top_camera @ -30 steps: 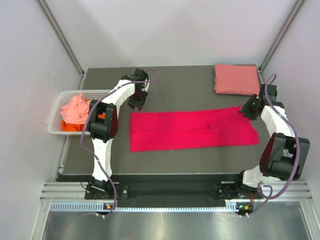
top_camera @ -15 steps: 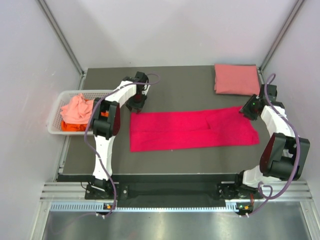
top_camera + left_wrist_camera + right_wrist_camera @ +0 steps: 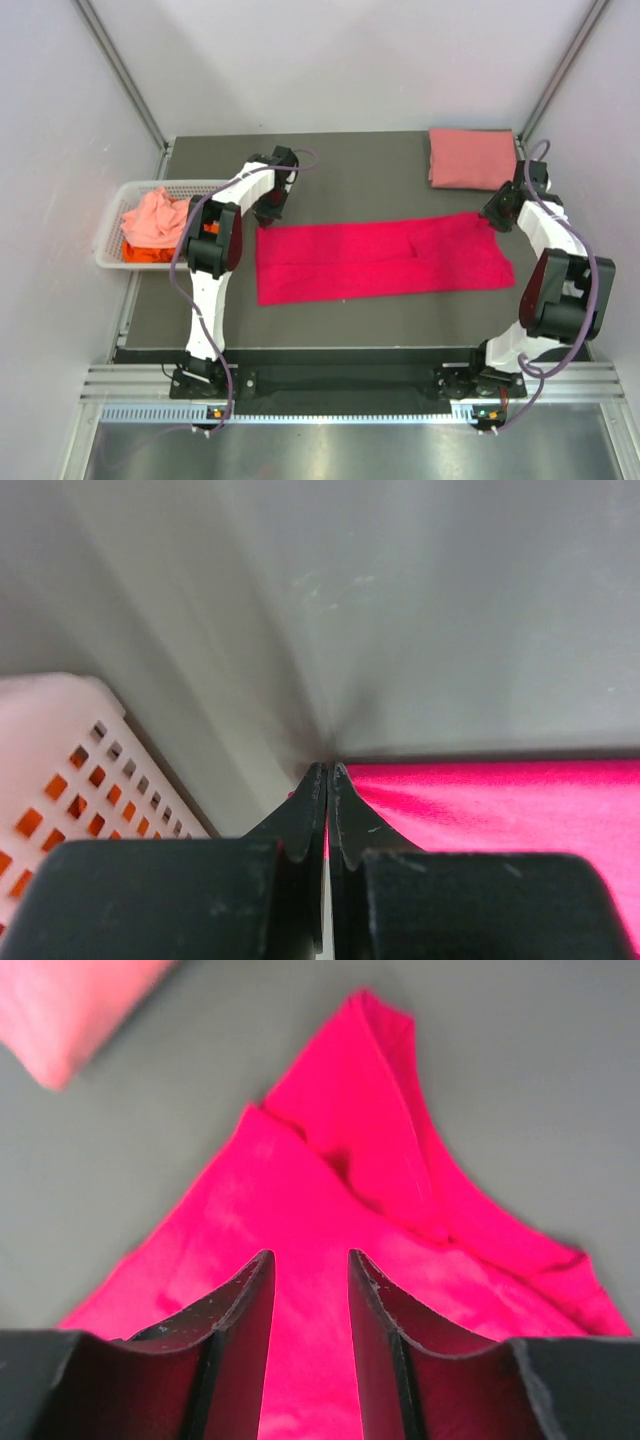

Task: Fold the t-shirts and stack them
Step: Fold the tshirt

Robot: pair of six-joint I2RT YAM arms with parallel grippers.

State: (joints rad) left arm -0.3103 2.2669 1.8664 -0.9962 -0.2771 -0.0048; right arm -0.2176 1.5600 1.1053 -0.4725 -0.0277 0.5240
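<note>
The folded salmon pink t-shirt sits just behind the far corner [image 3: 483,214] [image 3: 365,1022] of the magenta-red t-shirt. Next, I close my right gripper on that corner.
A bright magenta-red t-shirt [image 3: 380,258] lies folded into a long strip across the middle of the table. My left gripper [image 3: 268,213] sits at its far left corner, shut, and a sliver of the red cloth [image 3: 500,800] shows pinched between the closed jaws [image 3: 328,770]. My right gripper [image 3: 497,217] hovers at the strip's far right corner; its jaws [image 3: 309,1256] stand open with the red cloth [image 3: 340,1160] below them. A salmon pink t-shirt [image 3: 472,158] lies folded at the back right. A pale coral t-shirt [image 3: 152,218] is heaped on an orange one [image 3: 140,254] in the basket.
The white slotted basket [image 3: 112,228] hangs off the table's left edge, close to my left gripper, and its wall [image 3: 60,770] fills the left wrist view's lower left. Grey walls close in the table at the back and both sides.
My left gripper has dropped onto the red shirt's far left corner and shut on it. The strip's left edge has slid slightly left. The right gripper has edged toward the back.
</note>
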